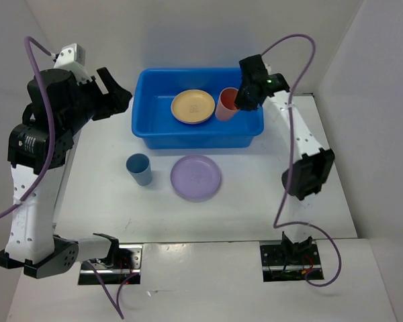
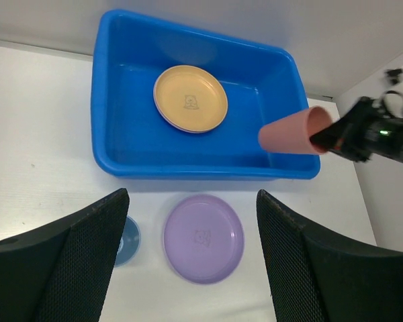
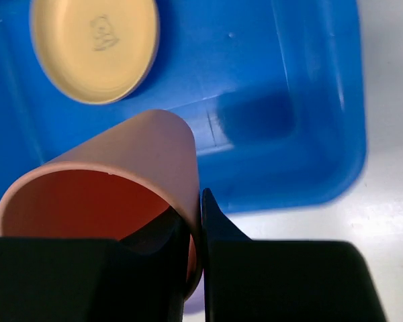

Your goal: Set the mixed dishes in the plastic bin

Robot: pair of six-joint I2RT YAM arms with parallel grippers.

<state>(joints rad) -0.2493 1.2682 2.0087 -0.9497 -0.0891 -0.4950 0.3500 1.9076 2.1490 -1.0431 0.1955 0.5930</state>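
Note:
I will release the coral-red cup with my right gripper beside the yellow plate, near the blue bin's front side (image 1: 228,125) (image 3: 218,139).
The blue bin (image 1: 142,127) stands at the back of the table with the yellow plate (image 1: 193,106) inside it. My right gripper (image 1: 242,99) is shut on the rim of the coral-red cup (image 1: 226,103), held tilted over the bin's right half; one finger is inside the cup (image 3: 114,174), one outside. The lilac plate (image 1: 196,177) and the blue cup (image 1: 139,168) sit on the table in front of the bin. My left gripper (image 1: 119,94) is open and empty, high up left of the bin. The pink plate is out of view.
White walls close in the table at the back and both sides. The right arm's purple cable (image 1: 290,168) loops above the table's right part. The bin (image 2: 107,154), lilac plate (image 2: 203,237) and blue cup (image 2: 127,240) also show in the left wrist view.

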